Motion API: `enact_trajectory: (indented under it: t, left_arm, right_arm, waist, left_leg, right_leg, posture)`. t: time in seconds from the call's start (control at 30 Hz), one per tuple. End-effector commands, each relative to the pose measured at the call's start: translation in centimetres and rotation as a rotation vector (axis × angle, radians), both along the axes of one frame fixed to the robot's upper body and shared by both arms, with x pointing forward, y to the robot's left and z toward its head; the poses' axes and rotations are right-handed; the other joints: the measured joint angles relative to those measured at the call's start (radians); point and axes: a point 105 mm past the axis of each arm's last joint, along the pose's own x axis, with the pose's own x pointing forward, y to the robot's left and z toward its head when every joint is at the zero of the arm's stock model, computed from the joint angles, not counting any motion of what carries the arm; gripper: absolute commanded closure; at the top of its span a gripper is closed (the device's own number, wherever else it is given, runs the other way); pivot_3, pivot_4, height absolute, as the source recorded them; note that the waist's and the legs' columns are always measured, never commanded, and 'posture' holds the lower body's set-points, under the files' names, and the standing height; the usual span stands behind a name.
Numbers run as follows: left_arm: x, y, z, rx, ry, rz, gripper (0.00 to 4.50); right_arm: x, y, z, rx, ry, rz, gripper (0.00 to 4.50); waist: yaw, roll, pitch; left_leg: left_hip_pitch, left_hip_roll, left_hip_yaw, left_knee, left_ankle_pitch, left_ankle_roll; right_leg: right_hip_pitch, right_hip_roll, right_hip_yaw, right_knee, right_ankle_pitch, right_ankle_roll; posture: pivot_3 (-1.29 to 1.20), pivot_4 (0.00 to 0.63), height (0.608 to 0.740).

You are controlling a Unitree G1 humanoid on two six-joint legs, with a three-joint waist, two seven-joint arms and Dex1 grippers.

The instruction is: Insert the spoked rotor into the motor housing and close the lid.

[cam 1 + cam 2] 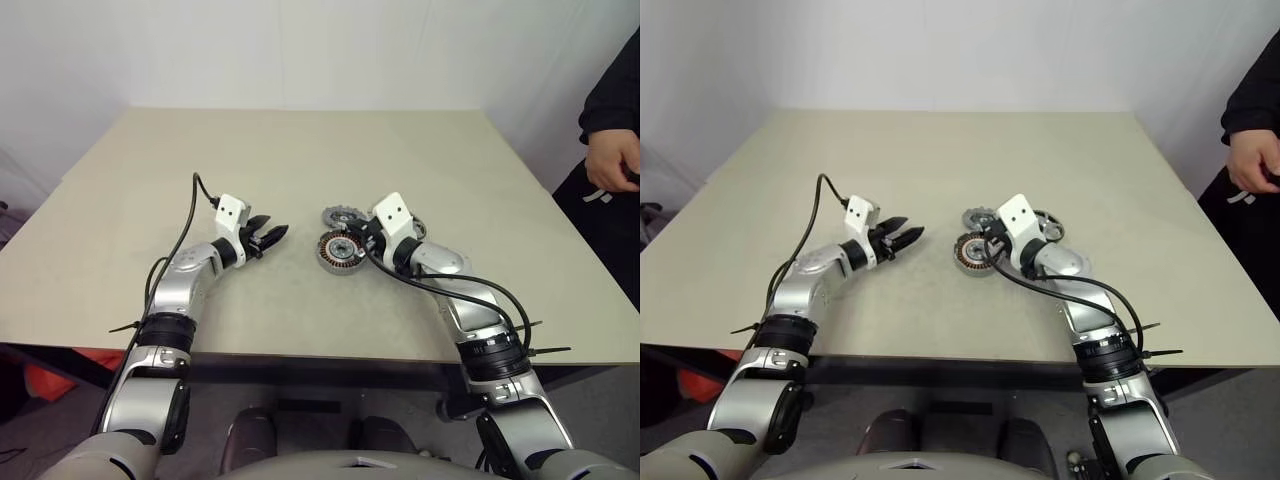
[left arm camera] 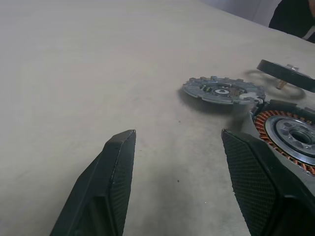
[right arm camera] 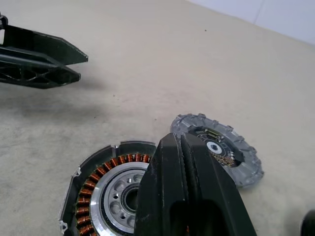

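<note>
My right gripper is hovering shut over the open motor housing while the spoked rotor lies aside. It should back off, open and take the spoked rotor's dark rim (image 1: 1059, 228).
The motor housing (image 1: 336, 252), a shallow grey cup ringed with copper windings, lies on the table at centre. Just behind it lies the lid (image 1: 341, 215), a flat grey disc with a notched edge. The spoked rotor (image 1: 1046, 222) with its dark rim rests to the right of the lid, partly hidden by my right wrist. My right gripper (image 3: 180, 138) is shut with nothing between its fingers and hovers over the far right edge of the housing (image 3: 101, 191). To the left of the housing, my left gripper (image 1: 271, 238) stands open and empty, pointing toward it.
The beige table (image 1: 300, 150) has bare room behind and to the left of the parts. A person stands beyond the table's right edge, one hand (image 1: 610, 160) near it. Black cables run along both forearms.
</note>
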Motion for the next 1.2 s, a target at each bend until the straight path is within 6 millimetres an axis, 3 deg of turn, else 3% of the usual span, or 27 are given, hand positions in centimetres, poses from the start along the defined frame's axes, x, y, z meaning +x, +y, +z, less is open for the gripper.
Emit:
enact_trajectory:
  t: [0.03, 0.13, 0.3, 0.4, 0.53, 0.57, 0.63, 0.8, 1.2]
  left_arm:
    - [0.4, -0.4, 1.6, -0.004, -0.056, -0.013, 1.56]
    - [0.4, -0.3, 1.5, -0.003, -0.055, -0.014, 1.56]
    - [0.4, -0.5, 1.4, -0.003, -0.051, -0.019, 1.56]
    - [0.5, -0.8, 1.4, -0.004, -0.05, -0.027, 1.56]
    - [0.6, -1.1, 1.4, -0.004, -0.048, -0.038, 1.56]
    - [0.6, -1.1, 1.3, -0.004, -0.048, -0.04, 1.56]
    - [0.7, -1.2, 1.3, -0.002, -0.047, -0.046, 1.56]
    - [0.8, -1.5, 1.2, 0.004, -0.047, -0.055, 1.56]
    - [0.7, -0.4, 1.3, 0.024, -0.054, -0.033, 1.56]
  right_arm:
    - [0.5, 0.0, 1.9, 0.066, -0.046, -0.033, 4.48]
    - [1.6, -2.1, 2.3, 0.149, -0.03, -0.174, 4.48]
    - [2.9, -8.2, 3.8, 0.414, 0.025, -0.453, 4.48]
    - [2.6, -11.7, 4.1, 0.533, 0.059, -0.597, 3.84]
    - [1.6, -14.6, 3.5, 0.723, 0.152, -0.746, 2.44]
    - [1.3, -14.7, 3.2, 0.79, 0.197, -0.75, 2.14]
    - [0.6, -14.2, 2.5, 0.981, 0.319, -0.745, 2.14]
    - [-0.1, -13.0, 0.5, 1.219, 0.522, -0.757, 2.14]
    - [0.6, -10.9, -2.2, 1.256, 0.683, -0.809, 2.14]
  waist:
    - [0.0, 0.0, 0.0]
    - [0.0, 0.0, 0.0]
    - [0.003, 0.0, 0.0]
    - [0.002, 0.0, 0.0]
    - [0.002, 0.0, 0.0]
    - [0.0, 0.001, 0.0]
    - [-0.001, 0.001, 0.0]
    - [0.001, 0.002, 0.0]
    - [0.001, 0.003, 0.0]
  left_leg:
    - [0.0, 0.0, 0.0, 0.0, 0.0, 0.0]
    - [0.0, 0.0, 0.0, 0.0, 0.0, 0.0]
    - [-0.001, -0.001, 0.0, 0.0, 0.0, -0.001]
    - [-0.001, -0.001, 0.0, 0.0, 0.0, -0.001]
    - [0.0, -0.001, 0.0, 0.0, 0.001, -0.001]
    - [0.0, -0.001, 0.0, -0.001, 0.001, -0.001]
    - [0.0, -0.001, 0.001, -0.001, 0.001, -0.002]
    - [0.003, -0.001, 0.001, -0.005, 0.004, -0.006]
    - [0.0, -0.001, 0.001, -0.006, 0.004, -0.007]
  right_leg:
    - [0.0, 0.0, 0.0, 0.0, 0.0, 0.0]
    - [0.0, 0.0, 0.0, 0.0, 0.0, 0.0]
    - [0.0, -0.001, 0.0, 0.0, 0.0, 0.0]
    - [0.0, -0.001, 0.0, 0.0, 0.0, 0.0]
    - [-0.001, 0.0, 0.0, 0.0, 0.0, 0.0]
    - [-0.001, 0.0, 0.0, 0.0, 0.0, 0.0]
    - [-0.001, 0.0, 0.0, 0.0, 0.0, 0.0]
    - [-0.001, 0.0, 0.0, 0.0, 0.0, 0.0]
    - [-0.004, 0.0, 0.0, 0.0, 0.0, 0.001]
  posture:
    - [0.0, 0.0, 0.74]
    - [0.0, 0.0, 0.74]
    - [0.0, 0.0, 0.74]
    - [0.0, 0.0, 0.74]
    - [0.0, 0.0, 0.74]
    - [0.0, 0.0, 0.74]
    - [0.0, 0.0, 0.74]
    - [0.0, 0.0, 0.74]
    - [0.0, 0.0, 0.74]
